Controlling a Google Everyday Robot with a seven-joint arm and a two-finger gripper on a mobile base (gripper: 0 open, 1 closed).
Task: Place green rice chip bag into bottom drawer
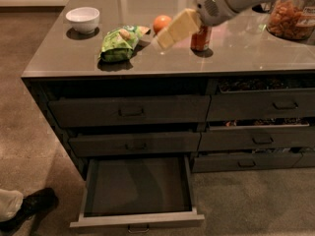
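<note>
My gripper will next move over to the green rice chip bag, and there it should close on the bag's side (133, 46) that faces the red can.
The green rice chip bag (119, 43) lies crumpled on the grey counter top (236, 58), left of centre. My gripper (166, 37) hangs well above the counter, a short way to the right of the bag and in front of a round orange fruit (161, 22). It holds nothing that I can see. The bottom drawer (138, 219) is pulled out below the left drawer column, and its dark flat interior holds nothing.
A white bowl (82, 18) stands at the counter's back left. A red can (201, 39) stands right of the gripper, and a jar of snacks (290, 16) at the far right. The other drawers are shut. A shoe (27, 208) is on the floor at lower left.
</note>
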